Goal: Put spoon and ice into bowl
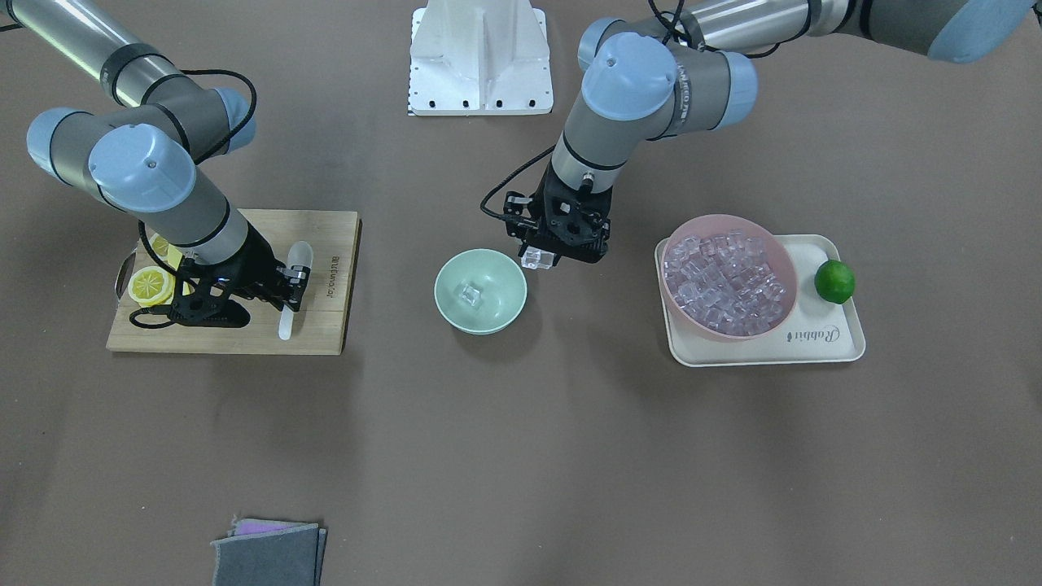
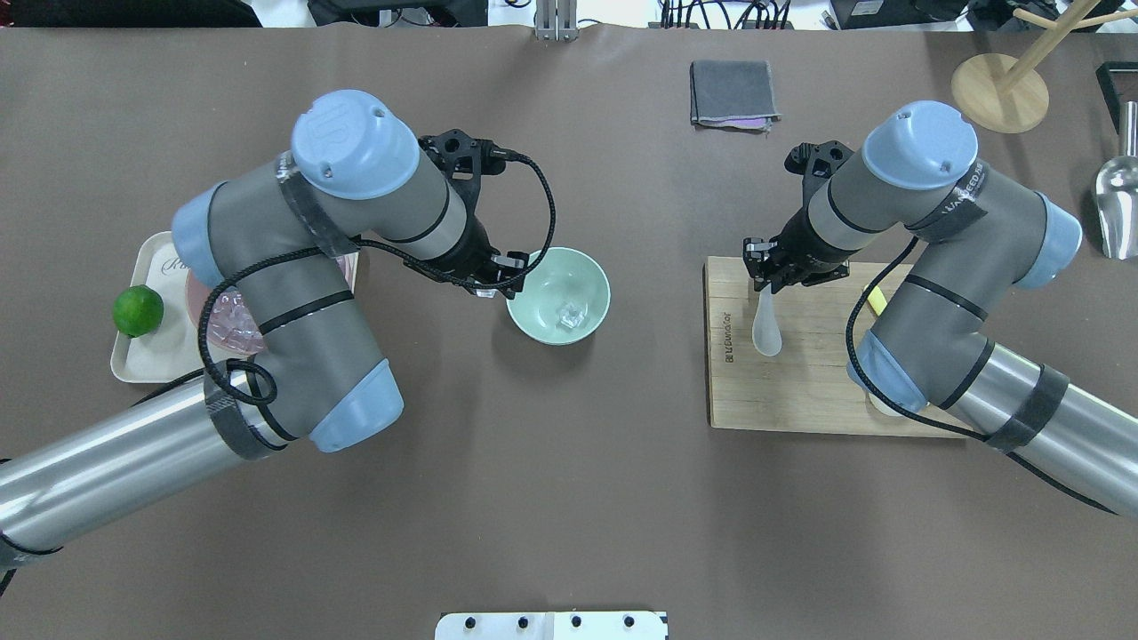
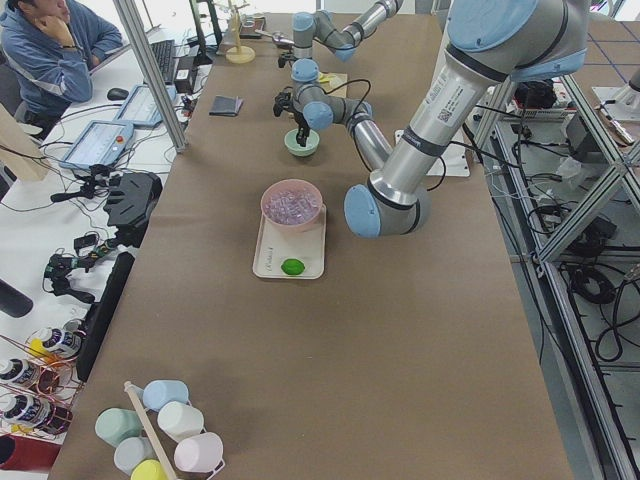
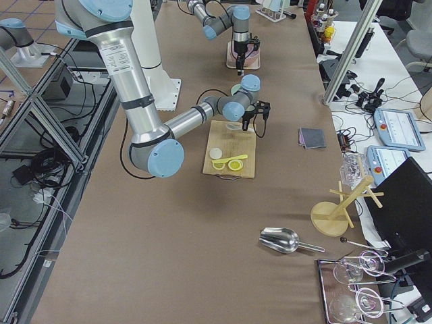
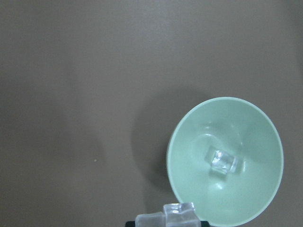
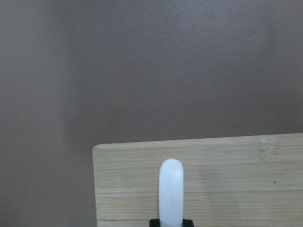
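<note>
My right gripper will let go of the white spoon in the mint-green bowl, with its handle over the bowl's rim (image 1: 469, 302) toward the cloth.
The mint-green bowl (image 1: 501, 313) stands mid-table with one clear ice cube (image 1: 470, 295) in it. My left gripper (image 1: 539, 262) is shut on another ice cube (image 1: 536, 258) just beside the bowl's rim. In the left wrist view that held cube (image 5: 173, 215) sits at the bottom edge, next to the bowl (image 5: 255, 142). My right gripper (image 1: 295, 278) is shut on the handle of the white spoon (image 1: 299, 254) over the wooden cutting board (image 1: 326, 236). The spoon's scoop (image 2: 766, 333) points toward the robot. Its handle end (image 6: 171, 189) shows in the right wrist view.
A pink bowl (image 1: 728, 232) full of ice cubes stands on a cream tray (image 1: 838, 342) with a lime (image 1: 834, 281). Lemon slices (image 1: 152, 285) lie on the board behind the right gripper. A grey cloth (image 1: 269, 553) lies at the table's far side.
</note>
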`<action>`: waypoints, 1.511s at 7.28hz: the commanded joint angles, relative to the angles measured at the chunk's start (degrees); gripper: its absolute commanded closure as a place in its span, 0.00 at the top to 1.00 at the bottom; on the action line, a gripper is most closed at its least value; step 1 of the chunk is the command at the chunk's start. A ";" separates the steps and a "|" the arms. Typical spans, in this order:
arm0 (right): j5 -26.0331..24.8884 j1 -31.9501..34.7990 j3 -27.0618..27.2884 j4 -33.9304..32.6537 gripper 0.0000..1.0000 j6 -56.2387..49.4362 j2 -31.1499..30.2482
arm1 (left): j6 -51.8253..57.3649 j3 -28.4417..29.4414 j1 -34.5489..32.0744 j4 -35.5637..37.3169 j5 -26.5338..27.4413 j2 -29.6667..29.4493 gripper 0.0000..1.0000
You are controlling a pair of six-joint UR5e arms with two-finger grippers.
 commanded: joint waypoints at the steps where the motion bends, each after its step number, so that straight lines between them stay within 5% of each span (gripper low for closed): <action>1: 1.99 2.49 -0.68 -0.48 0.00 1.92 3.37 | -1.02 5.38 1.32 -4.28 0.54 -2.93 0.00; 3: 2.09 2.24 -2.17 -0.40 0.00 9.72 8.72 | -0.76 6.02 1.58 -7.98 0.54 -2.76 0.98; 6: 0.34 -1.00 -5.69 0.22 0.00 20.98 14.80 | -0.32 2.61 -1.74 -8.96 -0.16 -0.40 0.98; 9: -9.40 -6.09 -6.92 0.22 0.00 32.41 18.58 | 6.59 -6.18 -9.73 -8.79 -9.37 11.18 0.98; 11: -17.31 -10.40 -7.02 0.22 0.02 37.18 18.86 | 11.97 -6.99 -13.87 -9.05 -13.42 15.33 0.98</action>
